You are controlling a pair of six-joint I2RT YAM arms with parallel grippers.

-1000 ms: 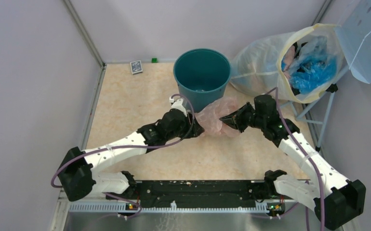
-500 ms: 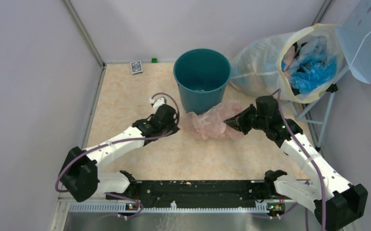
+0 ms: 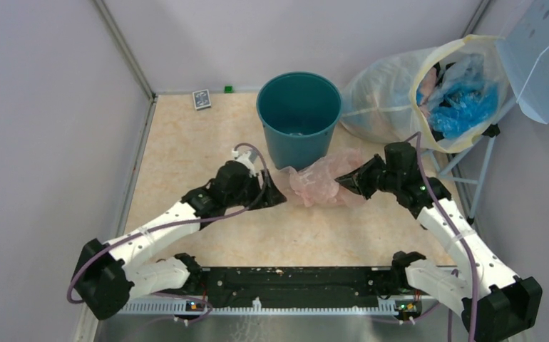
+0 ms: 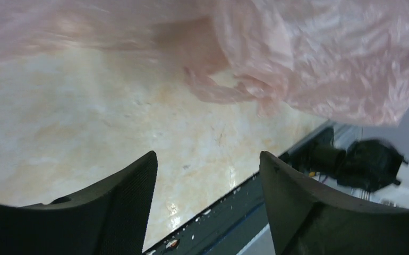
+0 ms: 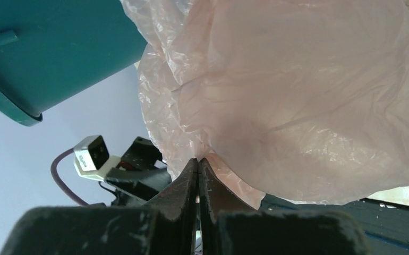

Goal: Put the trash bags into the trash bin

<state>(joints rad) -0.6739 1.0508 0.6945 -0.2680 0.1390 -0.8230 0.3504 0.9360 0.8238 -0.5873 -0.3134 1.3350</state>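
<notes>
My left gripper will reach in and pinch that edge [image 3: 294, 188], the trash bag's loose edge hanging beyond its open fingers, while my right gripper keeps its hold.
The pale pink trash bag [image 3: 318, 178] hangs crumpled over the table just in front of the dark teal trash bin [image 3: 299, 114]. My right gripper [image 3: 341, 187] is shut on the bag's right edge; in the right wrist view its jaws [image 5: 198, 160] pinch the pink film [image 5: 298, 106], with the bin [image 5: 59, 48] at upper left. My left gripper [image 3: 277, 195] is open and empty, close to the bag's left edge. In the left wrist view the bag [image 4: 319, 53] hangs just beyond my open gripper [image 4: 207, 159], over bare table.
A large clear sack with a pale yellow rim [image 3: 428, 92] holding blue bags stands at the back right, beside a pale blue perforated panel [image 3: 542, 57]. A small card [image 3: 201, 98] and a green cube [image 3: 227, 89] lie by the back wall.
My left gripper let go of the bag, drew back left, and has now come back toward its left edge, open. My right gripper kept its hold and shifted slightly.
</notes>
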